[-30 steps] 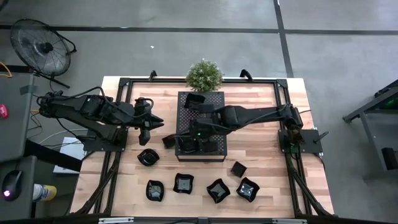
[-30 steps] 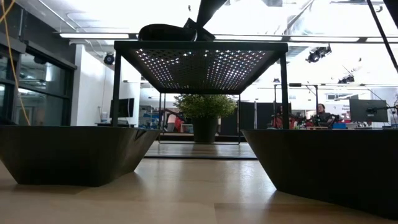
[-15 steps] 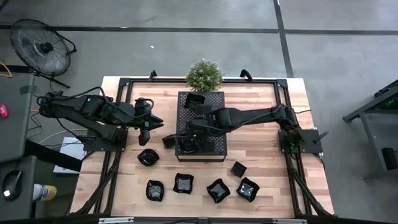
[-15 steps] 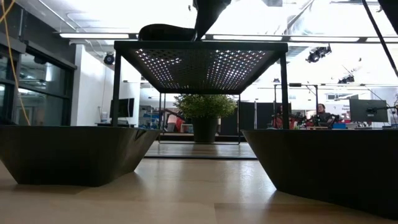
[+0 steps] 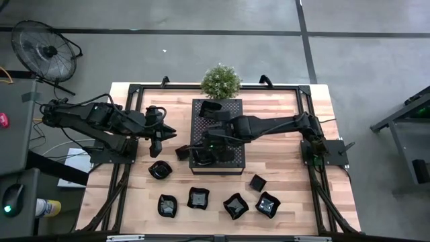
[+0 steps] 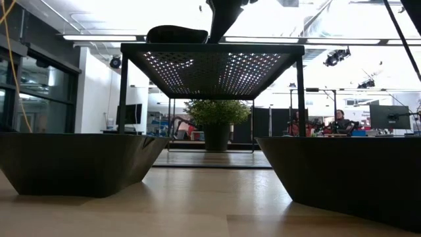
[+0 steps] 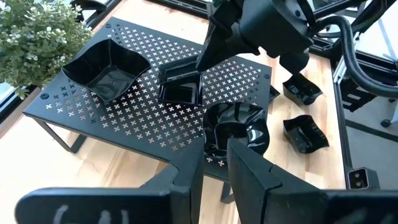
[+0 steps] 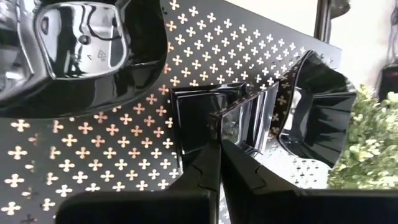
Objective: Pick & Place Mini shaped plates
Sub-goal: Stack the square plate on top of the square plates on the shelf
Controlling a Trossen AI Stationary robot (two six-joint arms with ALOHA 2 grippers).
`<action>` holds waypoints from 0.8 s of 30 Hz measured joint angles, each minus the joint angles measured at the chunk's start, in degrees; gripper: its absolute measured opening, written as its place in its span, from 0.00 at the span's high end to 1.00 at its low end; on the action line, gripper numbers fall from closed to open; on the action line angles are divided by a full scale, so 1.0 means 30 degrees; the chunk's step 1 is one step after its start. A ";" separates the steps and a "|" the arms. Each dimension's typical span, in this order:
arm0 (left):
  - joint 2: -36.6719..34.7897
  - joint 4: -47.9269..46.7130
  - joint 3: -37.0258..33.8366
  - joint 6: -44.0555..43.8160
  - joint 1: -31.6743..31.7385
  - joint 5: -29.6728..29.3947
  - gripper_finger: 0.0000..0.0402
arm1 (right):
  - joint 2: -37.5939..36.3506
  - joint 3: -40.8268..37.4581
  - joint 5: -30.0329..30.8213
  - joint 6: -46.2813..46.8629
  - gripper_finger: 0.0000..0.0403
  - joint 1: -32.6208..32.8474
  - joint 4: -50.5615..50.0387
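The small square plate will go down from my right gripper on the tray (image 5: 216,130) (image 8: 216,126) between the wavy square plate and the round one.
A black perforated tray (image 5: 232,109) stands on legs at mid-table. On it are three mini shaped plates: a wavy square one (image 7: 106,71), a small square one (image 7: 180,86) and a round wavy one (image 7: 236,127). My right gripper (image 5: 205,142) reaches over the tray from the right and is shut on a second small square plate (image 8: 249,118). My left gripper (image 5: 160,138) hovers left of the tray, open and holding nothing. Several more glossy black plates lie on the wood nearer the table's near edge, among them one (image 5: 159,169) and another (image 5: 235,205). My right gripper pinches one side wall (image 8: 219,121) of the small square plate between its two fingers, one finger inside the plate and one outside. The fingers (image 7: 204,59) slant down onto it from above and from the right. The plate is held tilted over the small square plate on the tray.
A potted plant (image 5: 220,81) stands at the tray's far end. A black frame rims the table (image 5: 282,161). In the low view two plates (image 6: 79,161) (image 6: 348,174) stand close to the camera. A fan (image 5: 46,51) and a bench stand off the table.
My right gripper has moved a little toward the table's far end over the tray and stays low at the small square plate. The other plates have kept their places.
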 joint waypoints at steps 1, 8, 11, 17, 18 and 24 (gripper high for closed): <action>0.0000 0.0000 0.0000 0.0000 0.0006 0.0000 0.83 | 0.0000 0.0000 0.0130 -0.0102 1.00 0.0000 0.0004; 0.0000 0.0000 0.0000 0.0053 0.0006 0.0007 0.83 | 0.0132 0.0007 0.0533 -0.0068 1.00 0.0084 -0.0009; 0.0000 0.0000 0.0000 0.0097 0.0006 0.0007 0.83 | 0.0241 0.0015 0.1075 0.0071 1.00 0.0225 0.0017; 0.0000 0.0007 0.0000 0.0248 0.0006 0.0007 0.83 | 0.0749 0.0015 0.1699 0.0099 1.00 0.0720 0.0085; 0.0000 0.0005 -0.0003 0.0255 -0.0001 0.0007 0.83 | 0.0758 0.0015 0.1702 0.0152 1.00 0.0774 0.0113; 0.0000 0.0007 -0.0001 0.0262 0.0006 0.0007 0.83 | 0.0750 0.0015 0.2444 0.0762 1.00 0.0762 0.0059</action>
